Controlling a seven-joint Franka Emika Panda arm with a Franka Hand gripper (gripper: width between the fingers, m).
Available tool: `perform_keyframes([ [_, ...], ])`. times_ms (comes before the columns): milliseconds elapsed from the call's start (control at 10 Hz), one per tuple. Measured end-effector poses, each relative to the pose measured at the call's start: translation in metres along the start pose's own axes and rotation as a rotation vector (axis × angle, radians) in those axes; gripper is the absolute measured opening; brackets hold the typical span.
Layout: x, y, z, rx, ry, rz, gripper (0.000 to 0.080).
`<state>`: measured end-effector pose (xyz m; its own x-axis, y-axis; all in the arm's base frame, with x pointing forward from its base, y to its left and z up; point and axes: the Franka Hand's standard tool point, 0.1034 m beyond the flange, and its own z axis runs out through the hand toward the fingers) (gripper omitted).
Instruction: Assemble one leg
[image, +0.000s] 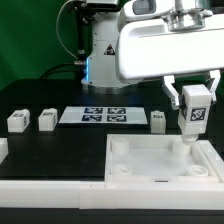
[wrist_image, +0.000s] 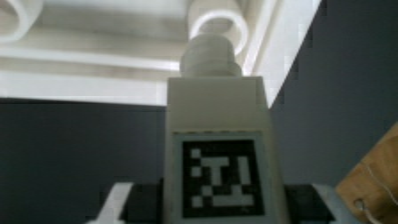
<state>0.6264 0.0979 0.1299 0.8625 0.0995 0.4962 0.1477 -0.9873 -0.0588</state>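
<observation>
The robot's gripper should release the leg, now held upright over a corner socket, standing in the front corner socket of the white tray part (image: 197, 169) (wrist_image: 219, 20), below the gripper.
My gripper (image: 193, 100) is shut on a leg (image: 193, 113), a small white block with a black-and-white tag, held upright over the near right corner socket of the large white tray-like part (image: 160, 163). In the wrist view the leg (wrist_image: 221, 130) fills the middle, tag toward the camera, its threaded tip at the round socket (wrist_image: 228, 27) of the tray part. Three more legs stand on the table: two on the exterior view's left (image: 17, 121) (image: 47, 119) and one (image: 158, 120) near the middle right.
The marker board (image: 103, 115) lies flat behind the tray part. A white strip (image: 50, 192) lies along the table's front edge on the exterior view's left. The robot's base (image: 103, 50) stands at the back.
</observation>
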Motion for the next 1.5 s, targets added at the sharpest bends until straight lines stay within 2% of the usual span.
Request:
perform_keyframes([
  [100, 0.000, 0.006, -0.001, -0.031, 0.124, -0.010, 0.0292],
  [300, -0.016, 0.005, 0.005, -0.034, 0.123, -0.010, 0.0292],
  [900, -0.023, -0.004, 0.024, -0.020, 0.103, -0.013, 0.0292],
  [1200, -0.019, -0.009, 0.036, -0.012, 0.103, -0.014, 0.0292],
  [1500, -0.020, -0.012, 0.042, -0.008, 0.100, -0.018, 0.0292],
])
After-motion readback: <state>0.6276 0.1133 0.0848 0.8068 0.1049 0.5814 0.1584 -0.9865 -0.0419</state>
